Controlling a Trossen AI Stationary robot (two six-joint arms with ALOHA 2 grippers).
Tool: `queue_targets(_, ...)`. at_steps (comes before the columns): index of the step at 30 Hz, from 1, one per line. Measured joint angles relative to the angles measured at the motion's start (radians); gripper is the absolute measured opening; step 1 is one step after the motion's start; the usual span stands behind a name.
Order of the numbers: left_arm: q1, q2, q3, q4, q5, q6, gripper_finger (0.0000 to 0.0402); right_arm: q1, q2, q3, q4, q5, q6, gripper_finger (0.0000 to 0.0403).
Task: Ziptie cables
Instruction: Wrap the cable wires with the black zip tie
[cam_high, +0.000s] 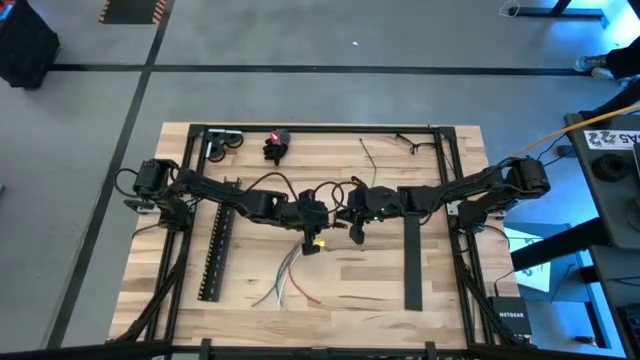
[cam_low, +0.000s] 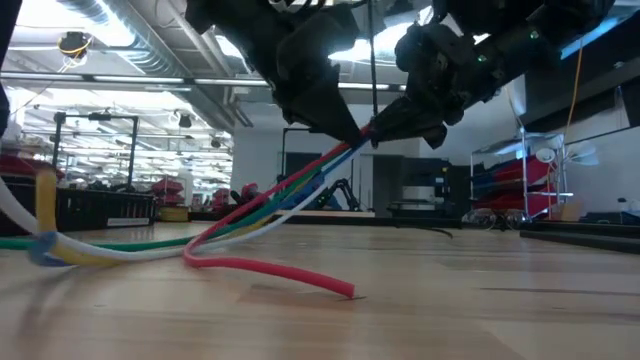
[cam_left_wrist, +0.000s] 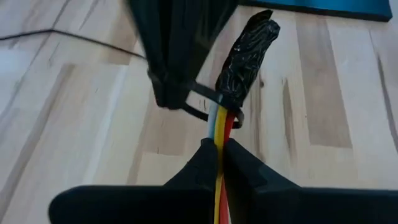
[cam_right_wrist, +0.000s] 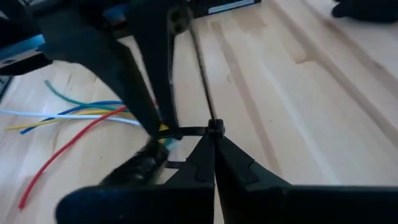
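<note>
I will let go of the cables with my left gripper on the bare wood (cam_high: 336, 236) (cam_left_wrist: 245, 109) between the slotted bar and the plain bar.
The cables (cam_high: 292, 272) are thin red, yellow, green, blue and white wires joined at a black taped end (cam_left_wrist: 249, 53). Their loose ends fan out on the table toward its near edge (cam_low: 300, 275). My left gripper (cam_high: 315, 218) is shut on the bundle just below the taped end. A thin black zip tie (cam_right_wrist: 186, 132) loops round the bundle between my fingers and the tape. My right gripper (cam_high: 355, 228) is shut on that zip tie beside the bundle, and the tie's long tail (cam_right_wrist: 198, 56) sticks out past it. My left gripper pinches the gathered wires (cam_left_wrist: 219, 134) between its two fingers, a little below the taped end. It comes slanting down from the table's left. The bundle end is lifted clear and the wires slope down to the table, slack. My right gripper pinches the zip tie at its small head (cam_right_wrist: 214, 127), right beside the loop. It comes slanting down from the table's right. The loop (cam_left_wrist: 208, 102) sits round the wires, clear of the table.
A long black slotted bar (cam_high: 215, 250) lies left of the cables and a plain black bar (cam_high: 412, 262) right of them. Spare zip-tie strips (cam_high: 390, 145) and small tools (cam_high: 275, 145) lie near the far edge. Black frame rails (cam_high: 320, 128) border the table.
</note>
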Motion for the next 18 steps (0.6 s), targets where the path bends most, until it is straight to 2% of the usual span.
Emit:
queue_targets(3,0.0,0.022,0.0,0.038,-0.048,0.031,0.0003,0.001,0.035,0.0,0.015,-0.013,0.02,0.0)
queue_targets(11,-0.013,0.086,0.0,0.06,-0.054,0.082,0.0003,0.001,0.091,0.0,0.04,0.094,0.024,0.0)
queue_targets(18,-0.019,0.09,-0.001,0.065,-0.063,0.078,0.0003,0.001,0.109,0.0,0.067,0.111,0.022,0.0005)
